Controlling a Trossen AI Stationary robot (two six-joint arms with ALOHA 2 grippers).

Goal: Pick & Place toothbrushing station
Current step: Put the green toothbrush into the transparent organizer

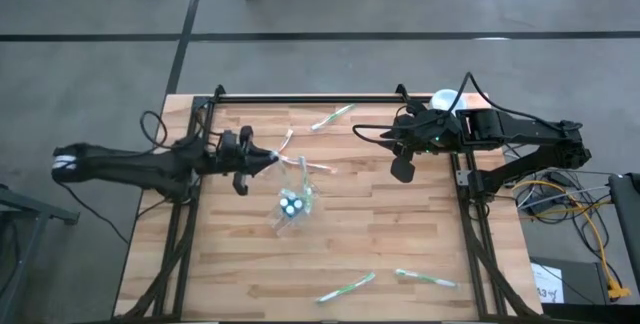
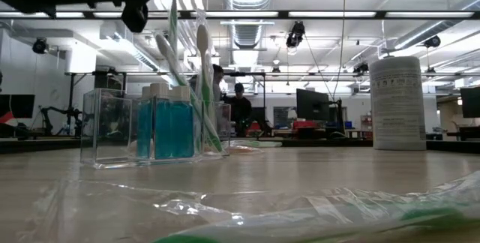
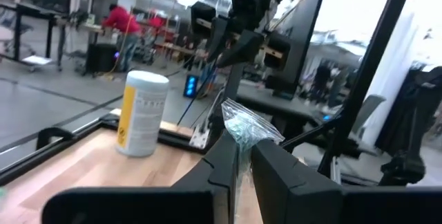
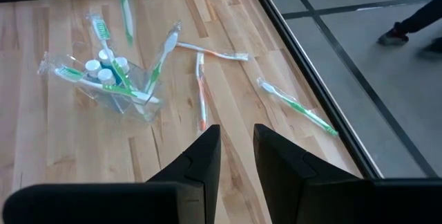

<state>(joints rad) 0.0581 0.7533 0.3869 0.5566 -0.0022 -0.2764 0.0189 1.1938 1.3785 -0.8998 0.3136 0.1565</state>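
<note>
Next, my left gripper releases the wrapped green toothbrush in the clear organizer [image 1: 301,198], among the toothbrushes next to the blue bottles.
A clear organizer [image 1: 293,204] stands mid-table, with blue bottles and several toothbrushes leaning in it [image 2: 154,127]. My left gripper [image 1: 268,158] hovers just beyond its far left side, shut on a plastic-wrapped green toothbrush [image 3: 243,124]. Loose wrapped toothbrushes lie flat on the wood: a green one [image 1: 333,116] near the far edge, two orange ones [image 1: 318,167] beside the organizer, and two green ones [image 1: 347,286] [image 1: 425,278] near the front edge. My right gripper [image 4: 237,144] hangs open and high over the table's right side [image 1: 403,169], with nothing between its fingers. My left gripper pinches the wrapped toothbrush between its two fingers, a little below the brush-head end [image 3: 242,137], which sticks up above the fingertips in its crinkled wrapper. The fingers come in about level from the table's left and lie across the brush. It stands roughly upright, its handle [image 2: 174,25] hanging clear above the table.
A white canister [image 1: 445,99] stands at the far right corner, by the right arm's base. A black frame rail [image 1: 300,96] runs along the far edge and down both sides. Bare wood lies open in the middle and near left. People move in the room behind.
</note>
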